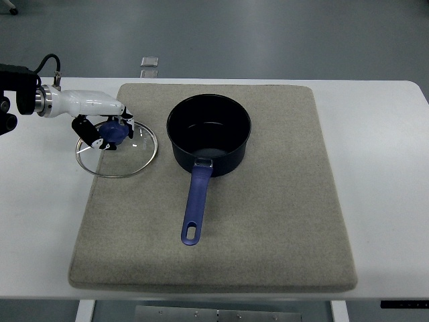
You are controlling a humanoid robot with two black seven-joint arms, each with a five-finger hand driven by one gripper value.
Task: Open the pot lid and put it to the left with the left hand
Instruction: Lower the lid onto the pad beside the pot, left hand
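Next, my left gripper lets go of the glass lid on the grey mat (pixel 138 142), close against the dark blue pot.
The dark blue pot (pixel 208 134) stands uncovered on the grey mat (pixel 268 221), its blue handle (pixel 196 204) pointing toward the near edge. To its left the glass lid (pixel 137 161) is held up above the mat's left edge. My left hand (pixel 106 131) comes in from the left edge with a white wrist and dark fingers. Its fingers curl around the lid's blue knob (pixel 114 133). The pot looks empty inside.
The white table (pixel 382 168) extends beyond the mat on both sides. A small silver object (pixel 149 62) sits at the table's far edge, behind the mat. The grey floor shows beyond it.
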